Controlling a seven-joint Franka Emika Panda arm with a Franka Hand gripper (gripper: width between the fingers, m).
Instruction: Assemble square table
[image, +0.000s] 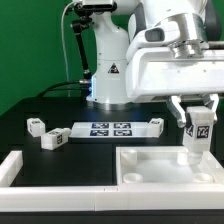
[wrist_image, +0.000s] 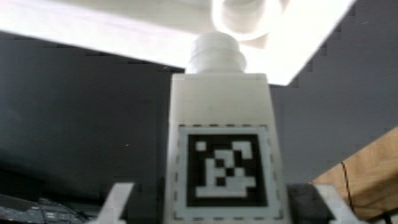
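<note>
I should let go of the white tagged leg in the slab's near corner socket (image: 205, 177) (wrist_image: 246, 18), the one farthest from the loose legs.
The square table's white slab (image: 128, 153) lies hollow side up at the exterior view's lower right. My gripper (image: 197, 120) is shut on a white tagged leg (image: 197, 137), held upright over the slab's far right corner, its lower end at or just inside the rim. In the wrist view the leg (wrist_image: 226, 110) fills the middle. Its narrow tip (wrist_image: 215, 46) points at a round corner socket (wrist_image: 244, 14) in the slab (wrist_image: 107, 30). My gripper (wrist_image: 222, 208) flanks the leg's tagged end. Three more legs (image: 37, 125) (image: 53, 139) (image: 155, 123) lie on the black table.
The marker board (image: 108, 129) lies flat between the loose legs. A low white rail (image: 12, 166) runs along the exterior view's left and front edges. The arm's white base (image: 108, 70) stands behind the board, against a green backdrop.
</note>
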